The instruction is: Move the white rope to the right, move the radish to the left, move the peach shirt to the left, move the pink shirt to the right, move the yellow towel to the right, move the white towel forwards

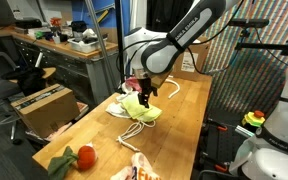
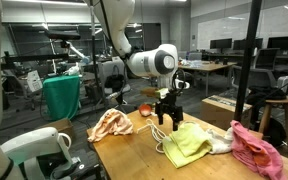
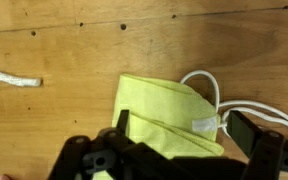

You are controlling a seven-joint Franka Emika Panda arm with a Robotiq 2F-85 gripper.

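Observation:
The robot's gripper should next move to the yellow towel's end (image 1: 132,98) beside the white towel, away from the white rope, and close there.
The yellow towel (image 3: 164,115) lies folded on the wooden table, and it shows in both exterior views (image 1: 144,108) (image 2: 189,143). My gripper (image 3: 181,128) is open just above it, with one finger on each side (image 2: 167,118) (image 1: 147,92). The white rope (image 3: 209,90) loops along the towel's edge (image 2: 162,135), and a loose end (image 3: 12,78) lies apart from it. The pink shirt (image 2: 252,145) and the white towel (image 2: 222,140) lie beyond the yellow towel. The peach shirt (image 2: 109,124) is crumpled on the other side. The radish (image 1: 79,157) is red with green leaves.
The wooden table (image 1: 184,110) has open edges all round. A cardboard box (image 1: 44,105) stands beside it. A white machine (image 2: 29,150) sits near one table corner. Cluttered benches and a green-draped stand (image 2: 62,95) are behind.

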